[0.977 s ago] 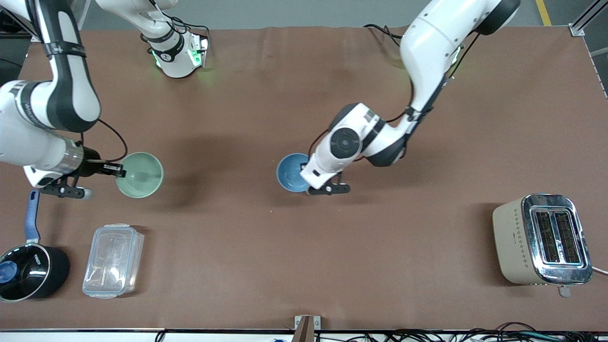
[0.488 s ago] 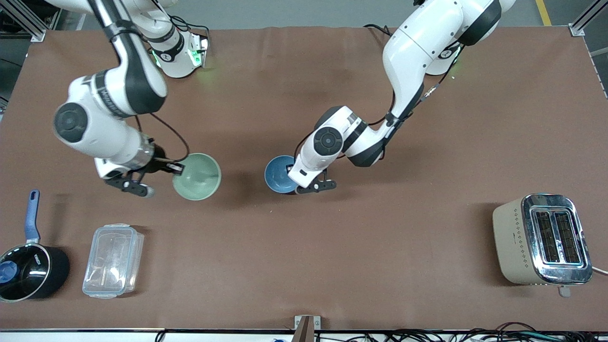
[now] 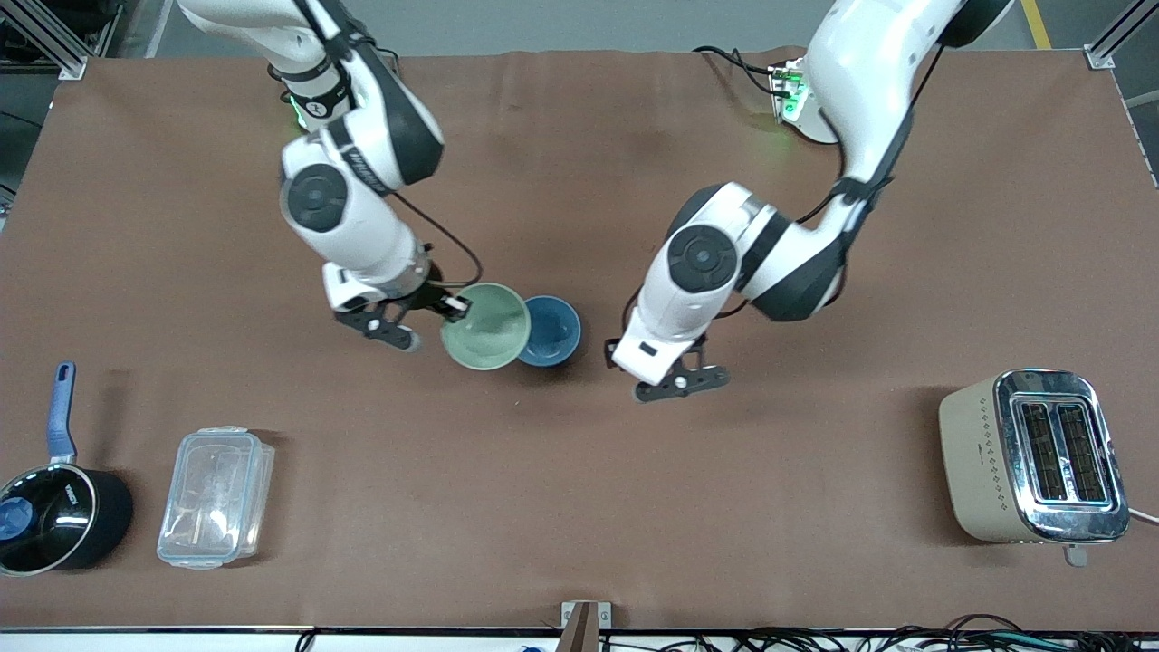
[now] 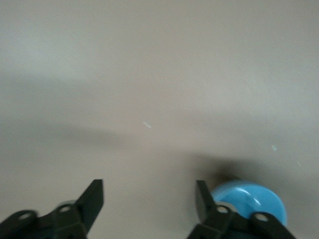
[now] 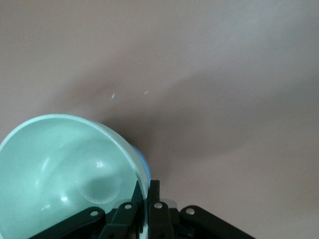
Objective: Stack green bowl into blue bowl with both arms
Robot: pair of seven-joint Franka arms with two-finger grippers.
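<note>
Next, my right gripper lets go of the green bowl down inside the blue bowl's hollow [image 3: 545,330], within that bowl's rim.
The pale green bowl [image 3: 484,328] hangs from my right gripper [image 3: 454,306], which is shut on its rim; the pinch shows in the right wrist view [image 5: 148,191], with the green bowl [image 5: 65,169] tilted. The green bowl overlaps the edge of the blue bowl [image 3: 552,330], which sits on the table at its middle. A sliver of the blue bowl [image 5: 143,160] shows under the green rim. My left gripper [image 3: 668,371] is open and empty, over the table beside the blue bowl toward the left arm's end. In the left wrist view the open left gripper [image 4: 149,199] has the blue bowl [image 4: 251,201] beside one finger.
A black saucepan with a blue handle [image 3: 50,512] and a clear lidded container [image 3: 215,496] sit near the front camera at the right arm's end. A beige toaster [image 3: 1032,457] stands at the left arm's end.
My right arm has carried the green bowl from the right arm's end to the middle, beside the blue bowl. My left gripper has come off the blue bowl and moved toward the left arm's end.
</note>
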